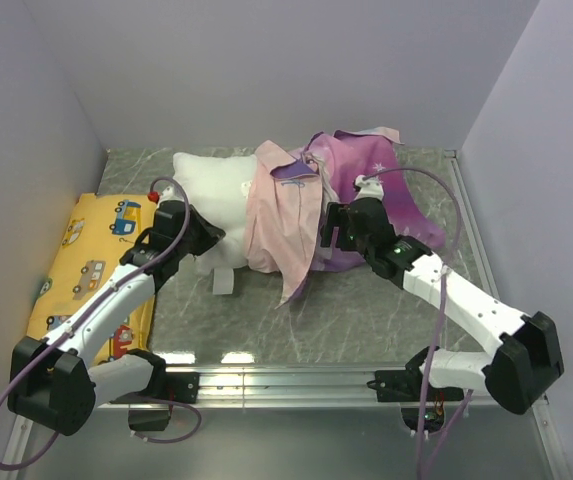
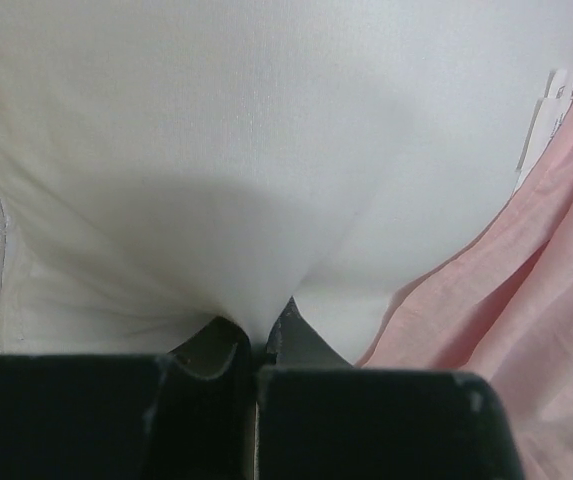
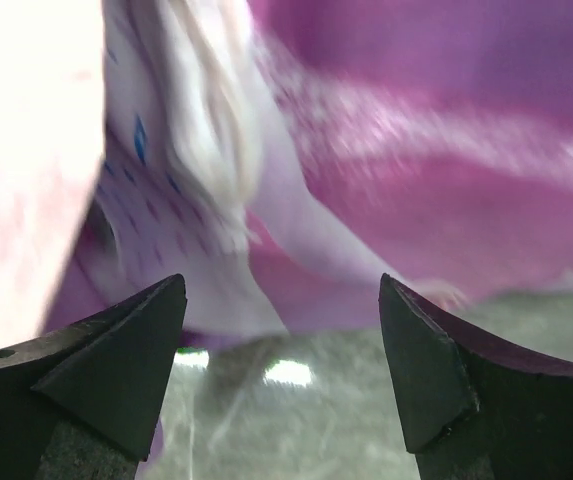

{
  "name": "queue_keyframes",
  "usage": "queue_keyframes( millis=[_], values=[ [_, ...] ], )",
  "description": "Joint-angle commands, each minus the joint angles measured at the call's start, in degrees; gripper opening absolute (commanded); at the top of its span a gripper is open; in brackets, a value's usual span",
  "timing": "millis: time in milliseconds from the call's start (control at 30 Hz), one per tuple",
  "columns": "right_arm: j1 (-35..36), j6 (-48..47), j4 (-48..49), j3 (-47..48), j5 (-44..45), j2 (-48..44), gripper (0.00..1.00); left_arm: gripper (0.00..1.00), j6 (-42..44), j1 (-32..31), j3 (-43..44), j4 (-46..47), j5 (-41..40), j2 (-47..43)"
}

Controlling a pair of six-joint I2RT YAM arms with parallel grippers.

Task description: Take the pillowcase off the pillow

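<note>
Next, I let go of the white pillow's bare end on the table (image 1: 183,204) with my left gripper, beside the back corner of the yellow pillow. The white pillow now lies at the back middle.
The white pillow (image 1: 216,195) lies at the back middle of the table, its left half bare. The pink and purple pillowcase (image 1: 366,190) covers its right half, with its pale pink reverse (image 1: 281,215) bunched over the middle. My left gripper (image 1: 206,235) is shut on a pinch of the pillow's white fabric (image 2: 256,200) at its near edge; the pale pink reverse (image 2: 536,300) shows to the right. My right gripper (image 1: 328,232) is open and empty, just in front of the purple pillowcase (image 3: 416,150), above the grey table (image 3: 306,420).
A yellow pillow with cartoon vehicles (image 1: 91,265) lies at the left edge of the table. A small white tag (image 1: 223,281) sticks out under the white pillow. Lilac walls close the back and sides. A metal rail (image 1: 286,380) runs along the near edge.
</note>
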Motion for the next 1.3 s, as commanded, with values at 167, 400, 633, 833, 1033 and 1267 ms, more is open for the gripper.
queue_keyframes(
  millis=[167,400,633,833,1033,1267],
  values=[
    [-1.43,-2.55,6.51,5.91,3.20,11.31,0.69,0.00,3.03,0.21,6.35,-0.88,-1.85,0.17],
    [-3.09,-0.80,-2.16,8.99,12.33,7.72,0.07,0.01,4.96,6.15,10.05,-2.91,1.04,0.97],
    [-18.91,2.01,-8.08,7.76,8.49,0.25,0.00,0.00,4.70,24.81,13.38,-3.17,10.89,3.24],
    [-22.96,4.03,-9.05,6.62,8.92,-5.64,0.00,0.01,5.05,29.65,18.83,-3.35,9.59,9.03],
    [-21.39,3.94,-5.89,1.36,0.59,-8.98,0.00,0.00,9.26,28.61,24.54,0.16,21.85,17.82],
    [-9.01,9.57,1.23,-10.07,0.31,-9.34,0.00,0.44,14.19,21.57,30.61,-2.56,19.95,18.81]
  ],
)
